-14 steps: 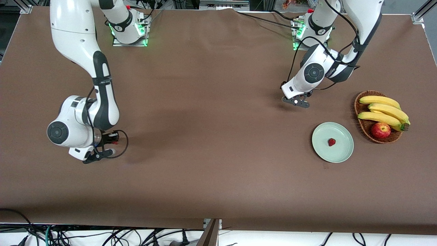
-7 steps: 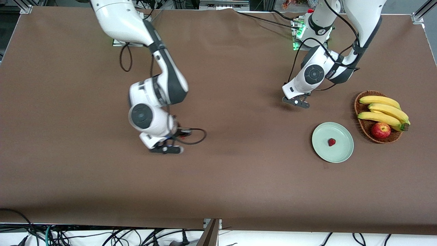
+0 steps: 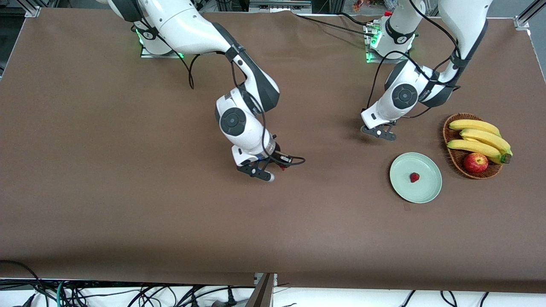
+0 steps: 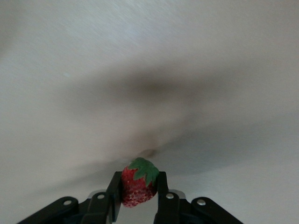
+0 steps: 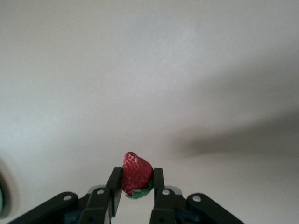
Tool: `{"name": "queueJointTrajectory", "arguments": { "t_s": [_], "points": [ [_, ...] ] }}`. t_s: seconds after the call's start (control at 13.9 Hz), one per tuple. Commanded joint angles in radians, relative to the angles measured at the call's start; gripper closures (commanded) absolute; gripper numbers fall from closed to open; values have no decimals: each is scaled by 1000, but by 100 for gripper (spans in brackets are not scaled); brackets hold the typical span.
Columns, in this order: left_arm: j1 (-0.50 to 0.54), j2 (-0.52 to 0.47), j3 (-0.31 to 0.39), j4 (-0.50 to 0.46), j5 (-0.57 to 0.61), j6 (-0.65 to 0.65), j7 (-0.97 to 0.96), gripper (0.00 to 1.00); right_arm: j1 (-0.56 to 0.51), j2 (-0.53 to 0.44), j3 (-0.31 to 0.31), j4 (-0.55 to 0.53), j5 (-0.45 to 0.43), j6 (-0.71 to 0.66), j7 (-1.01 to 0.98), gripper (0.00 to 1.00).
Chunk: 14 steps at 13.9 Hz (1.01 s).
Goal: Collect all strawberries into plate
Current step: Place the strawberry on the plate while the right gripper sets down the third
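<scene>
I should use my left gripper to set its strawberry free on the pale green plate (image 3: 431,182), close to the rim that faces the wicker basket.
The pale green plate (image 3: 426,192) lies near the left arm's end of the table with one strawberry (image 3: 414,177) on it. My right gripper (image 3: 261,172) is over the middle of the table; in its wrist view the gripper (image 5: 138,176) is shut on a second strawberry (image 5: 135,172). My left gripper (image 3: 379,132) hangs low over the cloth, beside the plate on the robots' side; in its wrist view the gripper (image 4: 138,181) is shut on a third strawberry (image 4: 134,191) with its green cap up.
A brown wicker basket (image 3: 453,158) with bananas (image 3: 480,138) and a red-yellow apple (image 3: 475,162) stands beside the plate, toward the left arm's end. A brown cloth (image 3: 128,213) covers the table. Cables hang below the table's front edge.
My right arm has swept from the right arm's end of the table to its middle, toward the plate. My left gripper has shifted slightly toward the plate.
</scene>
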Motion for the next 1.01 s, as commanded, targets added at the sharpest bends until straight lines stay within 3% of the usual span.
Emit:
{"name": "queueJointTrajectory", "arguments": {
  "t_s": [0.0,0.22,0.36,0.58,0.72,0.86,0.94],
  "points": [
    [117,-28,-8,66,29,-41,202,97,21,31,3,38,4,50,66,97],
    [195,3,-5,262,29,-187,472,95,56,52,3,38,1,91,112,97],
    [208,87,-6,417,29,-258,633,95,87,67,1,37,-2,143,153,96],
    [206,231,12,560,93,-255,727,95,140,97,1,38,-4,246,247,93],
    [211,306,12,605,237,-209,726,95,182,115,-2,47,-4,297,305,88],
    [214,328,12,609,264,-174,724,94,237,147,-18,63,-7,353,372,82],
    [215,328,12,609,264,-173,727,94,263,164,-32,63,-7,395,399,74]
  ]
}}
